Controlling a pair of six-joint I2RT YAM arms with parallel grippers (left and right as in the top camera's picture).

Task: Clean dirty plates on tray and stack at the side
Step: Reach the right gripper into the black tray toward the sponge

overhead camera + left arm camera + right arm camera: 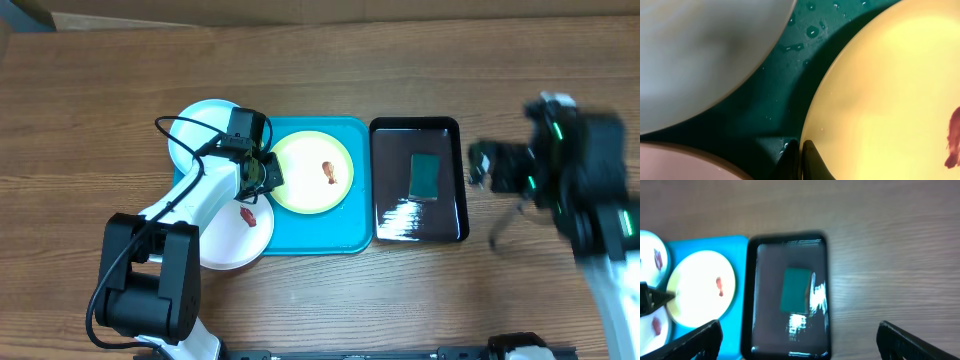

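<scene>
Next, my right gripper will go to the middle of the green sponge (424,177) (796,291) in the black tray and close there.
The turquoise tray (320,245) holds the yellow-green rimmed plate (312,172) with a red-brown food bit (328,172). The pale blue plate (205,130) and the white plate (235,240), with a red bit on it, overlap the tray's left edge. My left gripper (268,175) is shut on the yellow-green plate's left rim; the left wrist view shows the fingers (801,150) pinching that rim (890,85) over the wet tray (790,75). My right gripper (482,165) is open and empty, right of the black tray; its fingers (800,345) are spread wide.
A glossy black tray (395,160) with a green sponge (425,175) stands right of the turquoise tray; it also shows in the right wrist view (755,330). Bare wooden table surrounds both trays. The right arm is blurred in the overhead view.
</scene>
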